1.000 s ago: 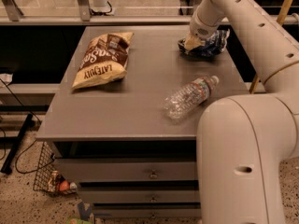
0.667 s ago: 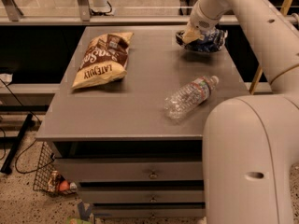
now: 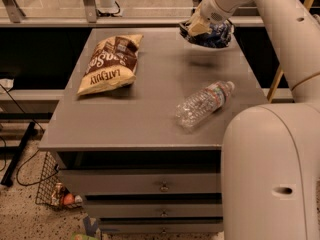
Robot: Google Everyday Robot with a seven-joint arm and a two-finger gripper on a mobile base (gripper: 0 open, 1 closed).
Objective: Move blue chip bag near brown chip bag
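The robot's gripper will release the blue chip bag on the grey table [image 3: 152, 57] against the side of the brown chip bag.
The blue chip bag [image 3: 214, 35] hangs in my gripper [image 3: 196, 30] above the far right part of the grey table [image 3: 150, 114], with its shadow on the tabletop below. The gripper is shut on the bag's left end. The brown chip bag [image 3: 110, 62] lies flat on the table's left side, tan end toward the front, well to the left of the gripper.
A clear plastic water bottle [image 3: 205, 104] lies on its side at the table's right front. My white arm and base [image 3: 272, 169] fill the right side. Drawers sit below the tabletop. A wire basket [image 3: 55, 191] stands on the floor at the lower left.
The gripper has lifted the blue chip bag off the table and carried it slightly left and up. The brown bag and the bottle have not moved.
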